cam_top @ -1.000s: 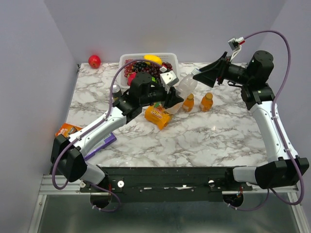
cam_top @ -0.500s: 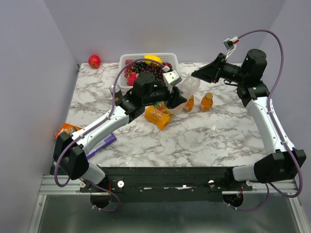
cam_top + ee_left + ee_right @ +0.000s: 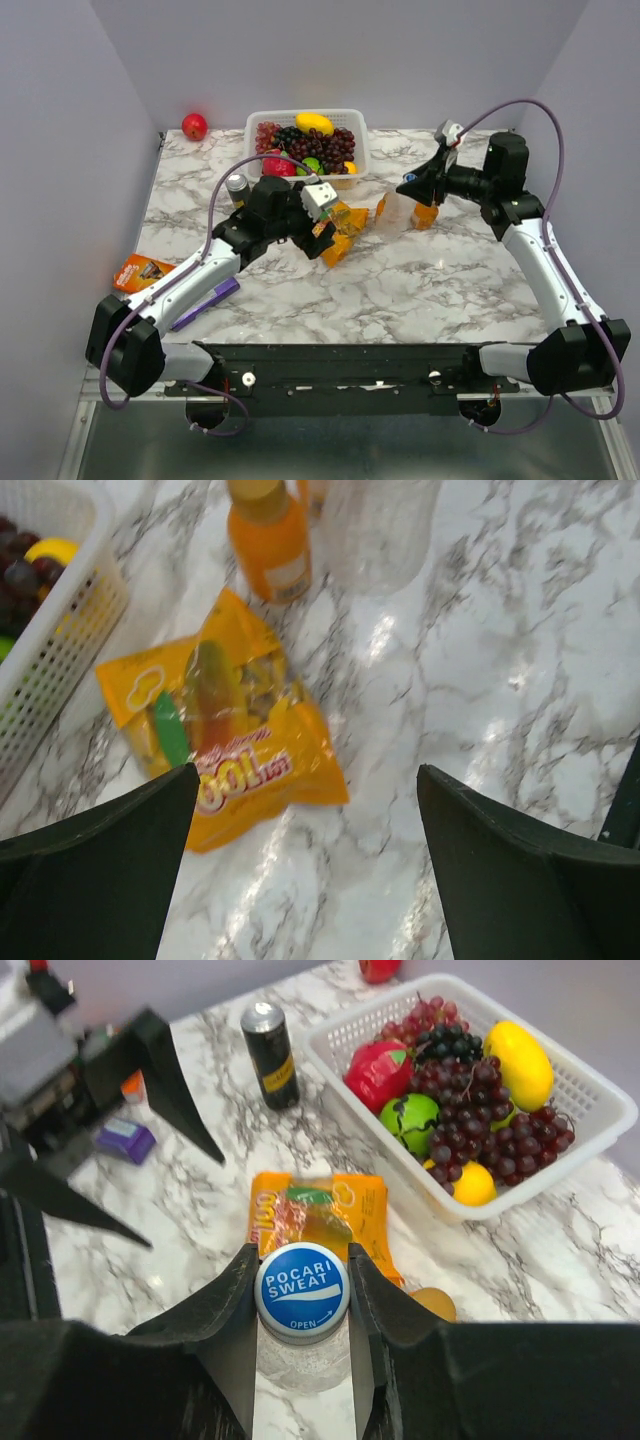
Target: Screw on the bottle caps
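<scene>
Next, I need to lower the colourless bottle onto the marble [image 3: 402, 250] before the orange bottles; it's too early to release the white cap from my right gripper.
My right gripper [image 3: 301, 1265] is shut on the white bottle cap [image 3: 302, 1293] with its blue mark, one finger on each side. The cap sits on the neck of the colourless bottle [image 3: 300, 1365], which hangs upright above the marble [image 3: 401, 210]. Two orange bottles [image 3: 427, 215] [image 3: 383, 207] stand beside it, and the golden cap [image 3: 432, 1303] on one shows in the right wrist view. My left gripper [image 3: 307, 772] hangs open and empty over the table near the yellow snack bag [image 3: 225, 725]. One orange bottle [image 3: 268, 540] and the colourless bottle [image 3: 375, 530] lie ahead of it.
A white basket [image 3: 358, 150] of fruit stands at the back, with a dark can [image 3: 237, 188] to its left and a red apple [image 3: 194, 126] in the far corner. An orange packet [image 3: 140, 270] and a purple item [image 3: 205, 297] lie near the left edge.
The left gripper opened, let go of the colourless bottle and drew back to the left. The right gripper came down and closed on the white cap; the bottle now hangs above the table.
</scene>
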